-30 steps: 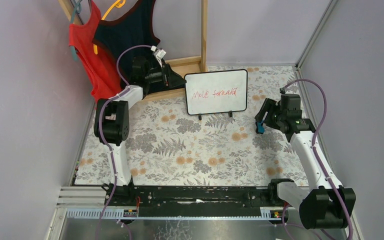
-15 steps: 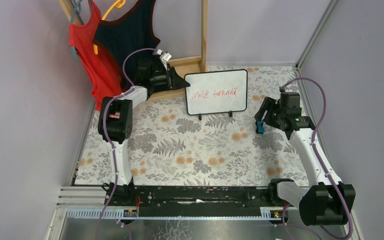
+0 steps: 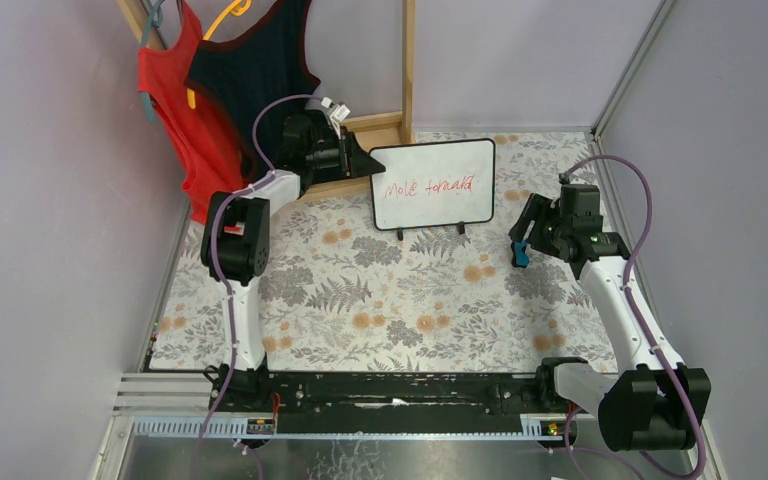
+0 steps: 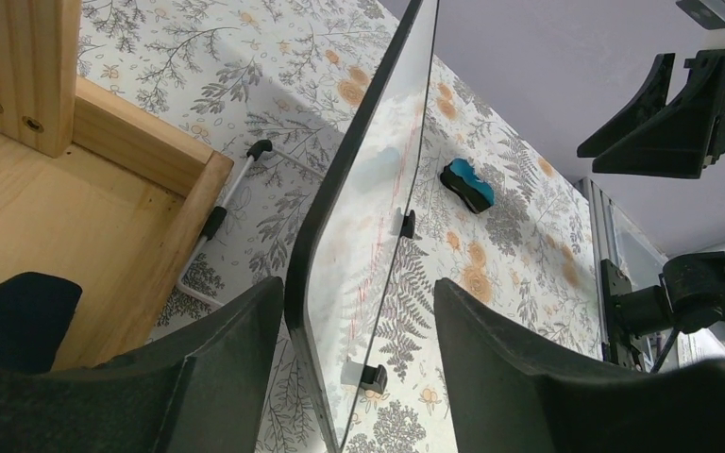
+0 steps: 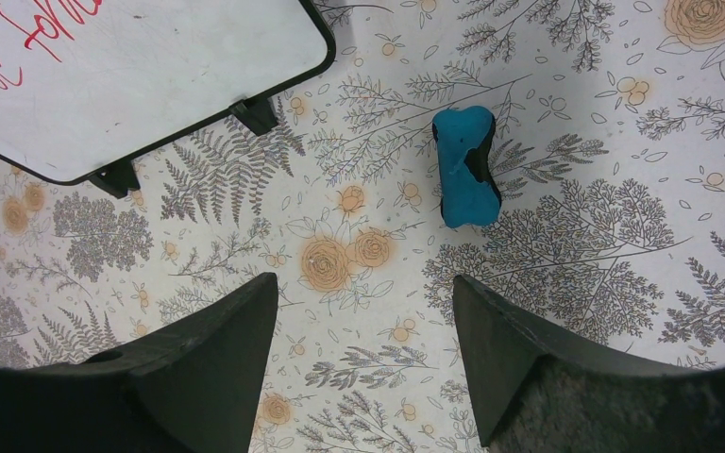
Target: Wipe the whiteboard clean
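Note:
The blue eraser has a narrow middle [image 3: 519,254] [image 5: 467,168] between its two wider ends. My right gripper goes there next and closes on it.
The whiteboard [image 3: 432,183] stands upright on two black feet at the back of the table, with red handwriting on it. My left gripper [image 3: 367,160] is open and straddles the board's upper left edge. In the left wrist view the black frame [image 4: 332,217] runs between the fingers of the left gripper [image 4: 357,288], close to the left one. My right gripper [image 3: 522,235] is open and empty, hovering right of the board above a blue eraser [image 3: 521,258]. In the right wrist view the eraser [image 5: 465,179] lies on the table ahead of the right gripper [image 5: 363,283], and the board [image 5: 142,75] is at top left.
A wooden rack [image 3: 407,70] with a wooden base [image 4: 57,189] stands behind the board's left side. A red garment [image 3: 175,110] and a dark one [image 3: 260,60] hang at back left. Purple walls close in on both sides. A flowered cloth [image 3: 390,290] covers the table.
My left gripper has moved right, from beside the wooden base to the board's upper left edge, which now sits between its jaws. The right arm has barely moved.

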